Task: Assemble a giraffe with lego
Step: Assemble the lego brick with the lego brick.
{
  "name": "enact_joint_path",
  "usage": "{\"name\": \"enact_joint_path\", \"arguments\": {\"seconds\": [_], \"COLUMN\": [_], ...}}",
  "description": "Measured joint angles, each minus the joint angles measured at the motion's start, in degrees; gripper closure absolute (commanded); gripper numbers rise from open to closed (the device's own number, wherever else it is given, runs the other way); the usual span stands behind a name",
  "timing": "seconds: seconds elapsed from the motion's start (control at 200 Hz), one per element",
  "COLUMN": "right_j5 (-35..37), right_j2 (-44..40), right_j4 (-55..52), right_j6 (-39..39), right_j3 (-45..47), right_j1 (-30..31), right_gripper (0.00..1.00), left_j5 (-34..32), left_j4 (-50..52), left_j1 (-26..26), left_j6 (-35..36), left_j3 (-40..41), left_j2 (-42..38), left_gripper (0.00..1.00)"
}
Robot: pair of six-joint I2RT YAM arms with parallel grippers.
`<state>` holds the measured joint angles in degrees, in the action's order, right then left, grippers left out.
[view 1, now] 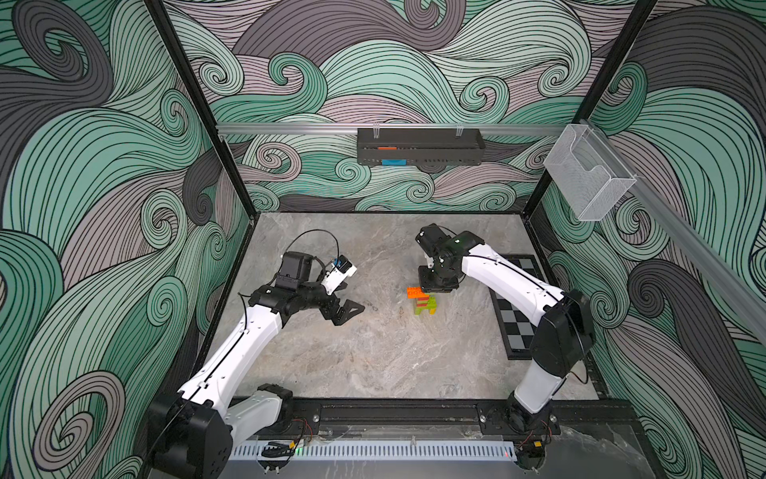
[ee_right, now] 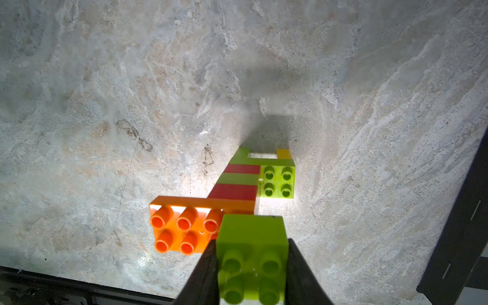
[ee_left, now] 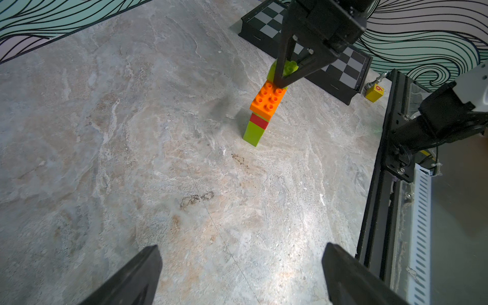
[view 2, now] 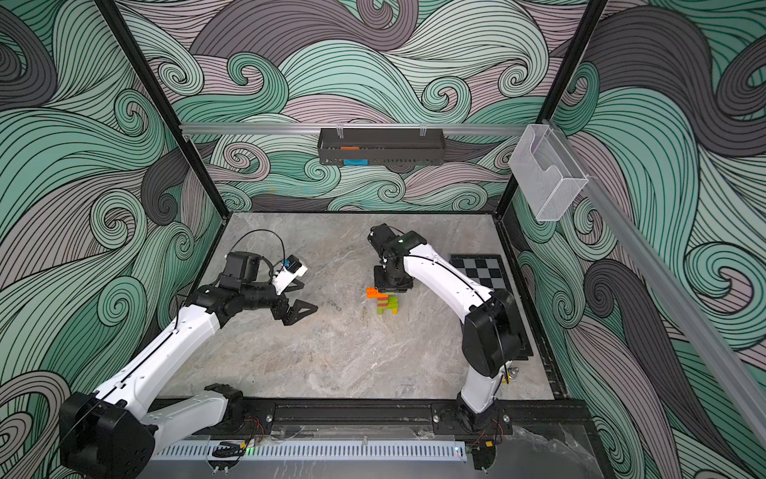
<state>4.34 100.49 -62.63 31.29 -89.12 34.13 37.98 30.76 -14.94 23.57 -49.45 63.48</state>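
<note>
The green square lego brick, now over the orange head's rear end, will go down on the rear studs of the orange head (view 1: pixel 422 290) (ee_right: pixel 226 231) from my right gripper.
The giraffe (view 1: pixel 426 305) (view 2: pixel 387 306) stands mid-table: lime body, lime and yellow legs, red-green banded neck (ee_right: pixel 239 179) and orange head (ee_left: pixel 266 101). My right gripper (ee_right: pixel 252 245) hangs straight above it, shut on a lime green square lego brick (ee_right: pixel 252 253), studs up. That brick (ee_left: pixel 290 67) sits over the rear end of the orange head; whether it touches I cannot tell. In both top views the right wrist (view 1: pixel 437 282) hides the brick. My left gripper (view 1: pixel 348 311) (ee_left: pixel 241 253) is open and empty, off to the giraffe's left above bare table.
A folded chessboard (view 1: pixel 518 307) lies along the right edge under the right arm. Beside it are a yellow cube with a red 9 (ee_left: pixel 375 92) and a small metal piece (ee_left: pixel 376 80). A black tray (view 1: pixel 418 145) and a wire basket (view 1: pixel 588 174) hang on the walls.
</note>
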Motion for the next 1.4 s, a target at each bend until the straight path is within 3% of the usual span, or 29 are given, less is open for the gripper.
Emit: {"name": "enact_joint_path", "arguments": {"seconds": [0.71,0.856,1.056,1.396], "right_j5": [0.0,0.0,0.1,0.1], "right_j2": [2.0,2.0,2.0,2.6], "right_j4": [0.0,0.0,-0.2,-1.2], "right_j6": [0.0,0.0,0.0,-0.6], "right_j3": [-2.3,-2.3,-2.3,-3.0], "right_j1": [1.8,1.9,2.3,2.9], "right_gripper": [0.84,0.80,0.65,0.59], "left_j5": [0.0,0.0,0.0,0.0], "left_j4": [-0.5,-0.6,-0.8,-0.9], "left_j1": [0.0,0.0,0.0,0.0], "left_j6": [0.0,0.0,0.0,0.0], "left_j3": [0.4,0.7,0.7,1.0], "left_j2": [0.0,0.0,0.0,0.0], "left_gripper": [0.01,0.01,0.01,0.01]}}
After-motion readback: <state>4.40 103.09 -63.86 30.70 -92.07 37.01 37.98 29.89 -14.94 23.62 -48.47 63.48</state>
